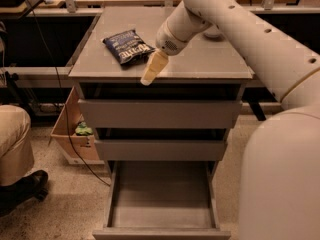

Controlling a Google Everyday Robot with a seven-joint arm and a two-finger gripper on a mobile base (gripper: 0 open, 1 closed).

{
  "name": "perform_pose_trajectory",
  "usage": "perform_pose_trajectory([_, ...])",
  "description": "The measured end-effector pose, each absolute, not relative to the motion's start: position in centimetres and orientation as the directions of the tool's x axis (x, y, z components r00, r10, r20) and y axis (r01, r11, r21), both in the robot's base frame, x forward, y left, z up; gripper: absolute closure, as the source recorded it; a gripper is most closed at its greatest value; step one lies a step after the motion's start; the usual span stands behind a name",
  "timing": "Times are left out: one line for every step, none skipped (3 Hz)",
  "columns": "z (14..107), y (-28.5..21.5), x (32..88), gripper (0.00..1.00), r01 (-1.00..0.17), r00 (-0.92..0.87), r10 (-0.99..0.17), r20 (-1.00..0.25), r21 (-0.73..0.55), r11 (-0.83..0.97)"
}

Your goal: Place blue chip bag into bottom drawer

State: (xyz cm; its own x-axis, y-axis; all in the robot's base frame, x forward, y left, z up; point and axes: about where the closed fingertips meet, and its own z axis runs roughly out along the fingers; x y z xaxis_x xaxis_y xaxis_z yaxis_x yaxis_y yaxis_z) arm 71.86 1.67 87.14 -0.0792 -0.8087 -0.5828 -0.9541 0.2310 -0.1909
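Observation:
I need to close my gripper on the near end [141, 53] of the blue chip bag, the end that is closest to its fingers.
The blue chip bag [128, 46] lies flat on the grey cabinet top [200, 59], at its left side, white lettering up. My gripper [151, 70] hangs over the front edge of the cabinet top, just right of and in front of the bag, with pale fingers pointing down-left. It holds nothing that I can see. The bottom drawer [161, 204] is pulled out wide and its grey tray is bare inside. The two upper drawers [160, 115] are pushed in.
My big white arm [280, 84] fills the right side of the view. A cardboard box [75, 134] with a green thing stands on the floor left of the cabinet. A seated person's leg and shoe [17, 164] are at far left. Benches stand behind.

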Motion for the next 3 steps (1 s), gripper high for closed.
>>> perform_pose_trajectory([85.4, 4.2, 76.2, 0.0, -0.953, -0.11, -0.762, -0.638, -0.151, 0.263])
perform_pose_trajectory([85.0, 4.0, 80.7, 0.0, -0.92, -0.148, -0.743, -0.653, -0.184, 0.346])
perform_pose_trajectory([85.1, 2.7, 82.8, 0.0, -0.893, -0.177, -0.734, -0.656, -0.207, 0.4])
